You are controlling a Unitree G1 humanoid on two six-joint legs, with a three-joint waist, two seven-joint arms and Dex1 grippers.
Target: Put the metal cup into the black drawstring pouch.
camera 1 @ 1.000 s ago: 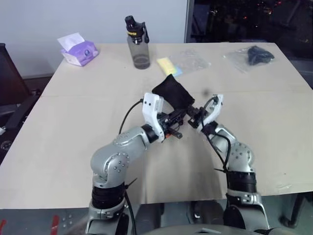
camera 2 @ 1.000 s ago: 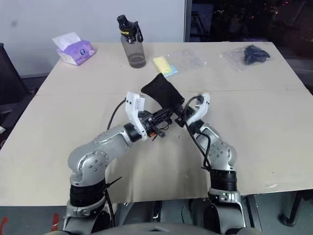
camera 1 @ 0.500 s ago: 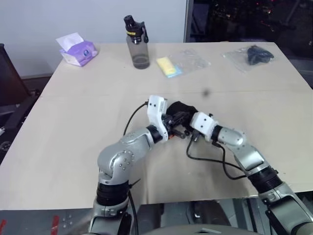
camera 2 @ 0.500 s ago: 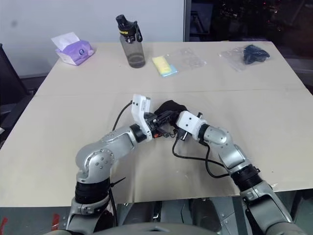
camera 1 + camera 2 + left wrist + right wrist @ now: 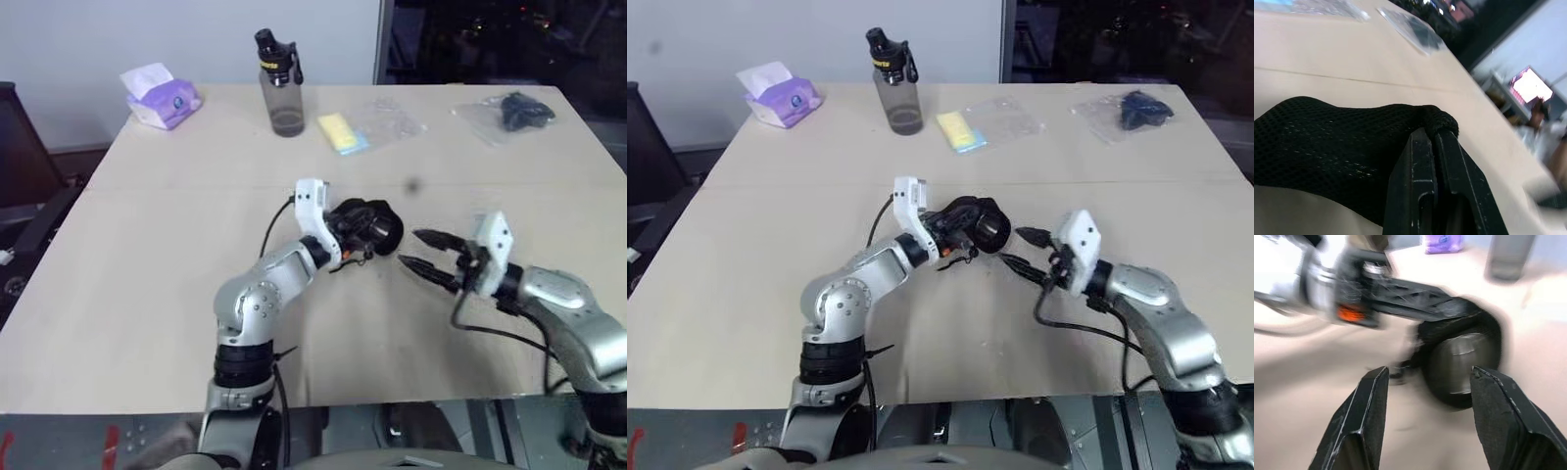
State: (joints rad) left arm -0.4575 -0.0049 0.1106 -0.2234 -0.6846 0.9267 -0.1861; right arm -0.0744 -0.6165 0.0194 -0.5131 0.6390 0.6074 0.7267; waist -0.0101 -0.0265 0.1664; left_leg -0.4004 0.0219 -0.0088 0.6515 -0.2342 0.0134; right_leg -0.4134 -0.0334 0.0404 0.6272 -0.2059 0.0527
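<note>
Next, my right gripper grabs the drawstring (image 5: 970, 255), pulls it and lifts the pouch, since the metal cup is inside the pouch's opening and the drawstring hangs slack below.
My left gripper (image 5: 1431, 134) is shut on the rim of the black drawstring pouch (image 5: 364, 223), holding it just over the middle of the table with its mouth turned to the right. In the right wrist view a dull round face of the metal cup (image 5: 1462, 360) shows inside the pouch's mouth. My right gripper (image 5: 411, 249) stands open a short way to the right of the pouch, pointing at its mouth, with nothing between its fingers (image 5: 1369, 401).
At the table's (image 5: 147, 294) far side stand a grey water bottle (image 5: 279, 83) and a purple tissue box (image 5: 162, 93). A yellow item in clear plastic (image 5: 343, 132) and a dark item in a clear bag (image 5: 514, 111) lie at the back right.
My right gripper has opened and drawn back to the right, away from the pouch. The pouch, held up a second ago, now sits lower with its mouth facing right.
</note>
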